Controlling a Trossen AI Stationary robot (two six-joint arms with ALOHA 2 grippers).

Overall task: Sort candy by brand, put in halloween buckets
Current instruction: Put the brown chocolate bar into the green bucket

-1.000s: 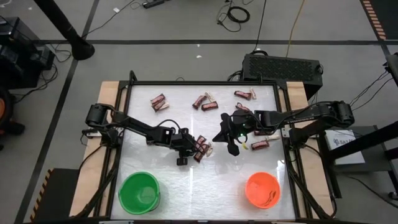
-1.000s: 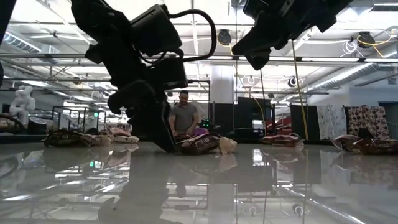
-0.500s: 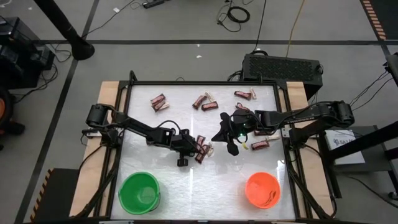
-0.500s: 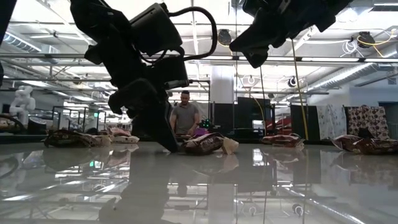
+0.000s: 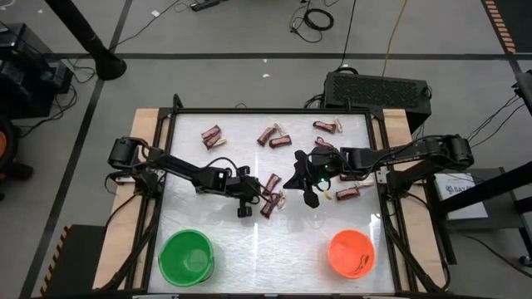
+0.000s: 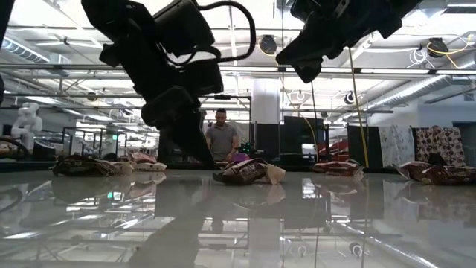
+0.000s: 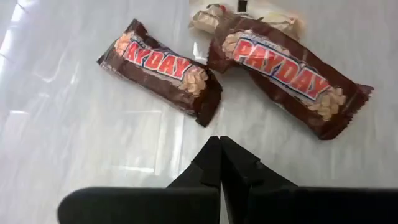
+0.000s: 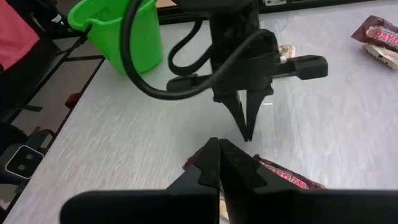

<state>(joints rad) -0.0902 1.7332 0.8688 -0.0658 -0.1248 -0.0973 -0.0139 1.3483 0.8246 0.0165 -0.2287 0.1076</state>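
Observation:
My left fingers are shut just short of the near brown bar's end, so they should open and move in to grip that end [image 7: 209, 104].
Two dark brown candy bars [image 7: 163, 62] [image 7: 287, 73] lie flat on the white table, with pale wrappers [image 7: 205, 17] behind them. In the high view this cluster [image 5: 271, 195] sits mid-table. My left gripper [image 7: 219, 140] [image 5: 256, 191] is shut and low. Its tips point at the near bar's end, a small gap away. My right gripper [image 8: 219, 143] [image 5: 293, 181] is also shut. It hangs well above the table [image 6: 309, 67], beside the same two brown bars [image 8: 277, 177]. The green bucket [image 5: 187, 256] and the orange bucket [image 5: 351, 253] stand upright near the table's near edge.
More candy lies scattered toward the far edge [image 5: 212, 137] [image 5: 274, 137] [image 5: 328, 126] and by the right edge [image 5: 347, 193]. Bare table lies between the two buckets. A person [image 6: 221, 138] stands in the room beyond the table.
My left gripper has drawn its shut tips a little toward the far edge. In the low view they no longer reach as far down the table. The candy cluster beside it has shifted slightly to the right. My right arm has kept still.

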